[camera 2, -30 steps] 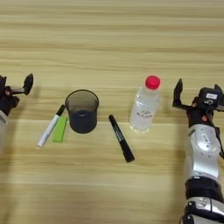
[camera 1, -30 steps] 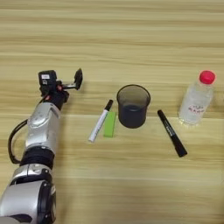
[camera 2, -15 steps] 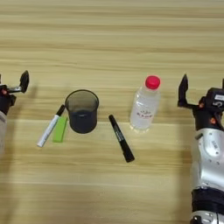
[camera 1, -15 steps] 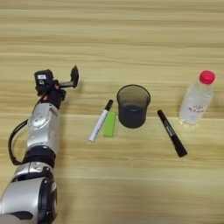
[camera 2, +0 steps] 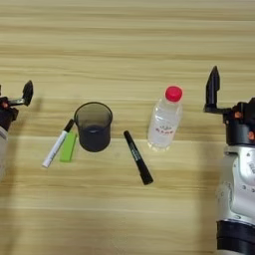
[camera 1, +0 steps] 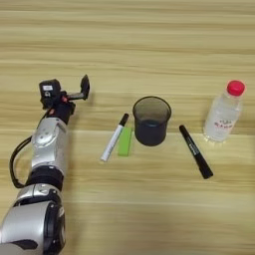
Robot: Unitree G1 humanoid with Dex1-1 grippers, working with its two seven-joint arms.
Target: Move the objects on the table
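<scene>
The robot's right hand will close on the upper part (camera 1: 230, 103) of the clear bottle, a little below the bottle's red cap.
A slim white marker with a black cap (camera 1: 113, 138) lies slanted on the light wood table (camera 1: 149, 40), left of centre. A clear bottle with a red cap (camera 1: 222, 114) stands upright at the right. My left gripper (camera 1: 66, 90) hovers open at the left, a hand's width from the white marker and holding nothing. In the right eye view my right gripper (camera 2: 235, 102) is right of the bottle (camera 2: 163, 122) and apart from it. One of its black fingers (camera 2: 213, 87) points up, and the other is cut off by the picture edge.
A dark translucent cup (camera 1: 151, 121) stands upright in the middle. A small green block (camera 1: 124, 141) lies between it and the white marker. A black marker (camera 1: 195, 151) lies slanted between the cup and the bottle.
My right gripper has drifted right and farther up the table, away from the bottle. The left gripper has shifted slightly left. The objects have not moved.
</scene>
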